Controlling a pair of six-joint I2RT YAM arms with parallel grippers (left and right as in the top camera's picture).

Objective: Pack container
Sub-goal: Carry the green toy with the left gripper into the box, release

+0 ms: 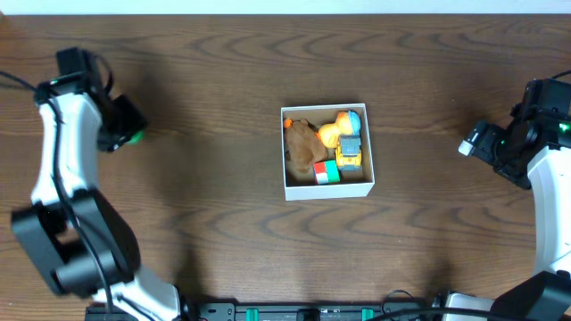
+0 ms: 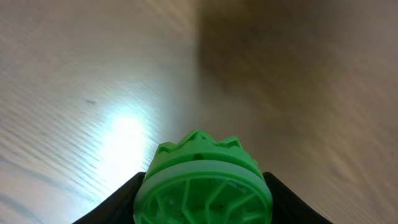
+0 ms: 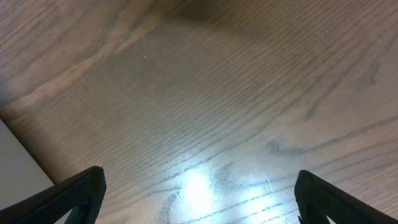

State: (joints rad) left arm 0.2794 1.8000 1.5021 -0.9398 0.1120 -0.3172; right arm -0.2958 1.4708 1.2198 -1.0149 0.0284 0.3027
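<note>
My left gripper will let go of the green round toy in the container's corner (image 1: 301, 177) next to the red and green block.
The container (image 1: 327, 188), a small white-walled square box, sits mid-table and holds a brown toy (image 1: 303, 147), an orange and blue toy (image 1: 339, 129), a yellow toy truck (image 1: 351, 153) and a red and green block (image 1: 326, 172). My left gripper (image 1: 125, 125) is at the far left of the table, shut on a green round toy (image 2: 203, 180) that fills the space between its jaws (image 2: 203, 208) in the left wrist view. My right gripper (image 1: 477, 143) is at the far right, open and empty, with its jaws (image 3: 198, 196) over bare wood.
The wooden table (image 1: 223, 232) runs around the box on all sides. A pale edge (image 3: 18, 168) shows at the lower left of the right wrist view. The arm bases stand at the front edge.
</note>
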